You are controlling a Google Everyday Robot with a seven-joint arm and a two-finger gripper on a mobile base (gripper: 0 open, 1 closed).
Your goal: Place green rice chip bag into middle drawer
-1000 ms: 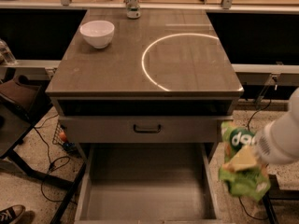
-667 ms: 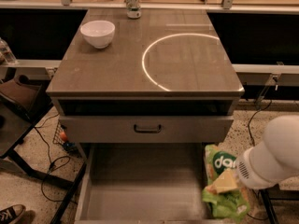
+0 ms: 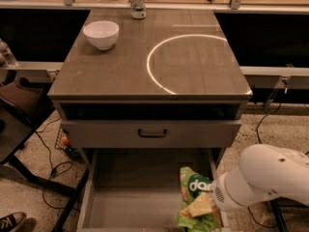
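Observation:
The green rice chip bag, still hanging over the drawer, will go down from my gripper onto the middle of the open drawer's bare bottom [image 3: 146, 186].
The green rice chip bag [image 3: 194, 186] is crumpled bright green foil with a dark green logo and a yellow patch. It hangs over the right part of the open middle drawer [image 3: 128, 199], a wide grey drawer with a bare floor. My gripper [image 3: 206, 208] sits at the end of the white arm [image 3: 260, 178], which reaches in from the lower right. It is shut on the bag's right side, and its fingers are mostly hidden by the bag and the wrist.
Above the open drawer is a closed grey drawer front with a dark loop handle [image 3: 152, 133]. A white bowl [image 3: 101, 34] and a can [image 3: 138, 2] stand on the cabinet top. A dark chair [image 3: 19, 108] and cables lie to the left.
The arm has carried the bag leftward from outside the cabinet's right side to over the right part of the open drawer.

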